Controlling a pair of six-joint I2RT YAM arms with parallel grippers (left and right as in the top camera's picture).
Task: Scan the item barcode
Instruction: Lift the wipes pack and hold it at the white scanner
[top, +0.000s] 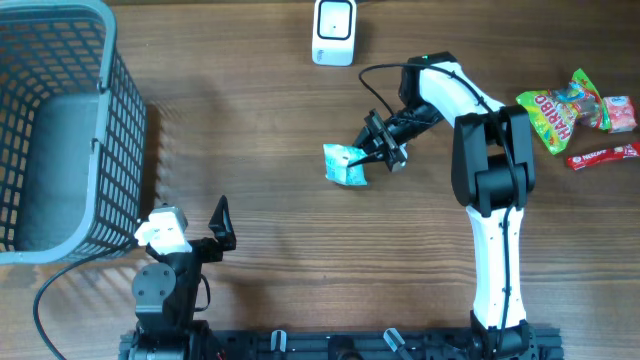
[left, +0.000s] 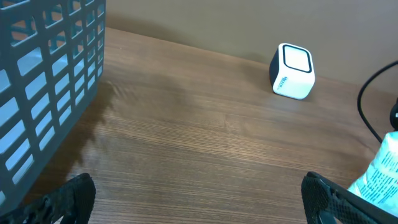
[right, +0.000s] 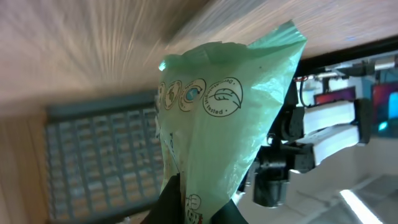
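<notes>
Next, my right gripper lets go of the pale green packet between the Haribo bag and the red bar (top: 588, 154).
A pale green plastic packet (top: 345, 163) with printed round logos hangs over the middle of the table, pinched at one end by my right gripper (top: 383, 147), which is shut on it. In the right wrist view the packet (right: 224, 118) fills the centre and the dark fingertips (right: 169, 199) close on its lower end. The white barcode scanner (top: 333, 31) stands at the table's far edge, well apart from the packet; the scanner (left: 292, 71) also shows in the left wrist view. My left gripper (top: 195, 235) rests at the front left, open, with nothing between its fingertips (left: 71, 199).
A grey plastic basket (top: 60, 130) occupies the left side. Snack packets lie at the far right: a Haribo bag (top: 560, 112), a pink packet (top: 620, 113) and a red bar (top: 603, 155). The right arm's black cable (top: 375, 85) loops near the scanner.
</notes>
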